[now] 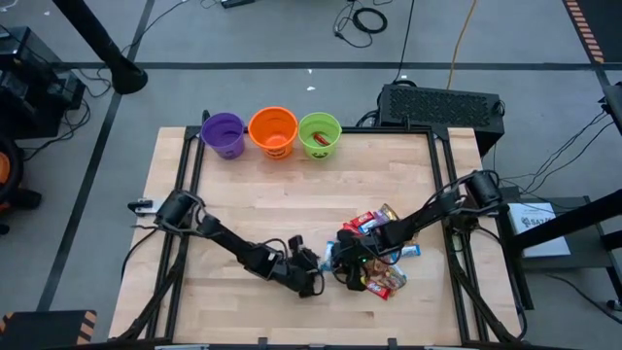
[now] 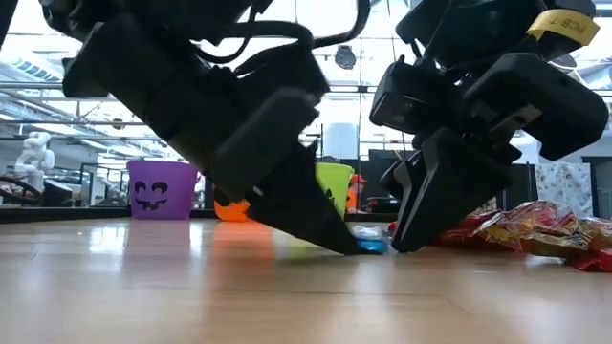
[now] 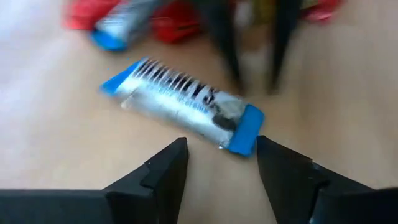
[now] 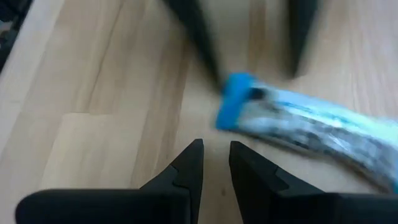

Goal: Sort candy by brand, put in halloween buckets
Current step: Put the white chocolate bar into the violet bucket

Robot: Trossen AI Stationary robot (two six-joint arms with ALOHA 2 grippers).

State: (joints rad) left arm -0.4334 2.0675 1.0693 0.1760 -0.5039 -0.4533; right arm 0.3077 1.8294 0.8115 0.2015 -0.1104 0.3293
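Note:
The blue-and-silver candy bar lies beside the candy pile, and my left gripper needs to close next on its nearer blue end (image 1: 326, 264) (image 3: 246, 131).
A blue-and-silver candy bar (image 3: 186, 106) lies flat on the wooden table, just left of the candy pile (image 1: 379, 255). My left gripper (image 3: 221, 144) is open and tipped down at the bar; its fingertips stand on either side of the bar's blue end (image 3: 244, 132). Whether they touch it does not show. My right gripper (image 4: 216, 149) comes from the opposite side with a narrow gap and nothing between its fingers, its tips short of the same bar (image 4: 298, 124). The purple (image 1: 224, 134), orange (image 1: 273, 131) and green (image 1: 320, 134) buckets stand in a row at the far edge.
The pile of red, gold and blue wrapped candy spreads over the table's near right part, under my right arm. A red candy (image 1: 318, 140) lies in the green bucket. Bare wood stretches between the buckets and the grippers. A black case (image 1: 442, 105) sits beyond the far right corner.

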